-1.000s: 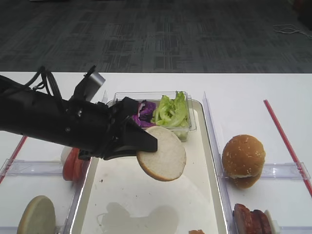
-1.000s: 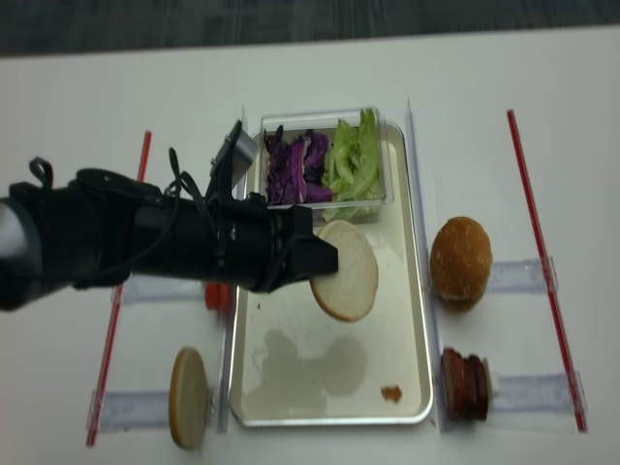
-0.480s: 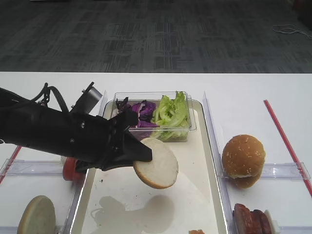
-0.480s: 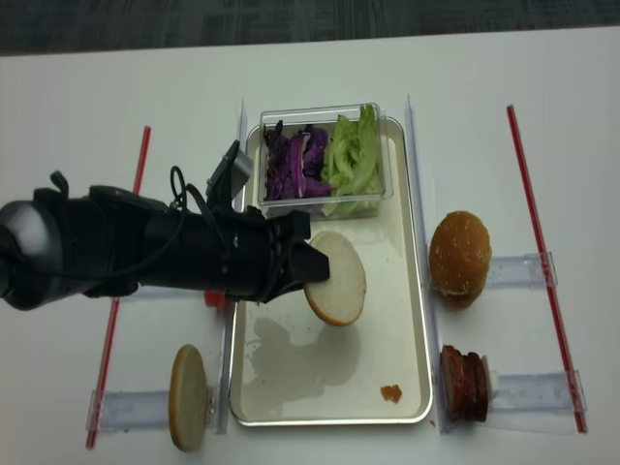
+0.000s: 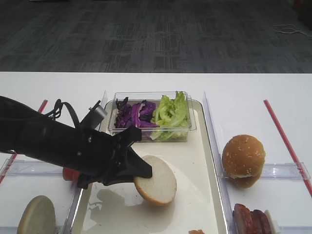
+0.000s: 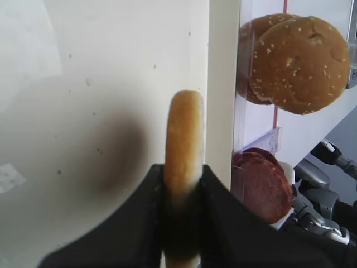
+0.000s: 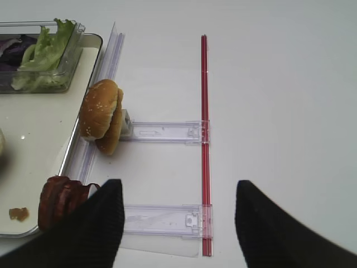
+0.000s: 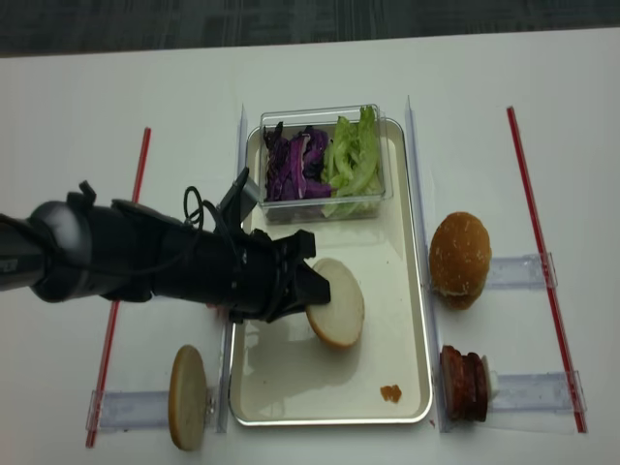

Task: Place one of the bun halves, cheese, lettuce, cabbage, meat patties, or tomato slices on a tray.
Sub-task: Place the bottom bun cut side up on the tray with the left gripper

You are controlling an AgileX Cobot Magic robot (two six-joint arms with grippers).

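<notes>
Next, my left gripper releases the bun half, now hanging tilted low over the tray, on the cream tray (image 8: 327,325) between the box and the orange crumb.
My left gripper (image 5: 142,171) is shut on a pale bun half (image 5: 156,186), pinching its edge (image 6: 184,134) between both fingers. The bun half hangs tilted, low over the cream tray (image 5: 197,161), near its middle (image 8: 336,315). Lettuce (image 5: 171,112) and purple cabbage (image 5: 134,114) fill a clear box at the tray's far end. Meat patties (image 5: 251,219) stand right of the tray, and the arm partly hides the tomato slices (image 5: 70,173) on the left. Cheese is out of view. My right gripper (image 7: 178,206) hangs open above the table, right of the patties (image 7: 61,201).
A whole sesame bun (image 5: 243,158) stands on a clear holder right of the tray. Another bun half (image 5: 36,217) stands on edge at the front left. Red strips (image 8: 528,194) run along both sides. A small orange crumb (image 8: 390,392) lies on the tray's near end.
My left gripper has carried the bun half down toward the tray and slightly nearer the front; its shadow has tightened under it. The grip has stayed shut.
</notes>
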